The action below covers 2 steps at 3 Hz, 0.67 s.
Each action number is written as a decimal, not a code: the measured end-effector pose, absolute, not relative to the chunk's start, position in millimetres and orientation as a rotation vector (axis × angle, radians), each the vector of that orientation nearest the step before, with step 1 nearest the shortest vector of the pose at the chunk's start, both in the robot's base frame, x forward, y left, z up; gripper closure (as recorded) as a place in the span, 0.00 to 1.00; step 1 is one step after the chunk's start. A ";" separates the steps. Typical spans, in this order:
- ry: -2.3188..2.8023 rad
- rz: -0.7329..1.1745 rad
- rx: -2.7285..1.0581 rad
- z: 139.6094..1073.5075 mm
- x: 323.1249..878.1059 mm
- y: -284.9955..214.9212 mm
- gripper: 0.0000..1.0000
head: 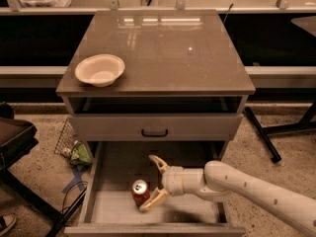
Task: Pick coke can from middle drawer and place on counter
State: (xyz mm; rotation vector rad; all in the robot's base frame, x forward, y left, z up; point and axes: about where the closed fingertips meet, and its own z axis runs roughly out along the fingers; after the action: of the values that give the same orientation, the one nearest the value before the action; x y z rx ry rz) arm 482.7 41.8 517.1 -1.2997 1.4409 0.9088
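The robot's gripper should close around the red body (141, 196) of the coke can, just under the can's silver top, inside the open middle drawer.
The coke can (140, 192), small and red with a silver top, stands upright on the pale floor of the pulled-out middle drawer (113, 174), left of centre. My gripper (151, 183) reaches in from the right on a white arm. It is open, one finger (158, 163) behind the can and the other finger (154, 200) in front of it, with the can just left of the fingertips. The counter (168, 48) is the glossy grey-brown top of the cabinet above.
A white bowl (100, 69) sits on the counter's left front. A closed drawer front with a black handle (154, 132) is above the open drawer. A wire basket and green item (78, 153) lie on the floor to the left. A dark chair (15, 142) is at far left.
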 end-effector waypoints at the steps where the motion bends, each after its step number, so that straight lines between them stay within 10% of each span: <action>1: 1.428 0.921 -1.327 498.7 483.8 52.4 0.00; 2: 1.405 0.916 -1.349 482.5 485.2 65.8 0.00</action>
State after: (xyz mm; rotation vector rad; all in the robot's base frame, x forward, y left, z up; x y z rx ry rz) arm 485.2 65.8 482.5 -1.3488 1.4051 0.9159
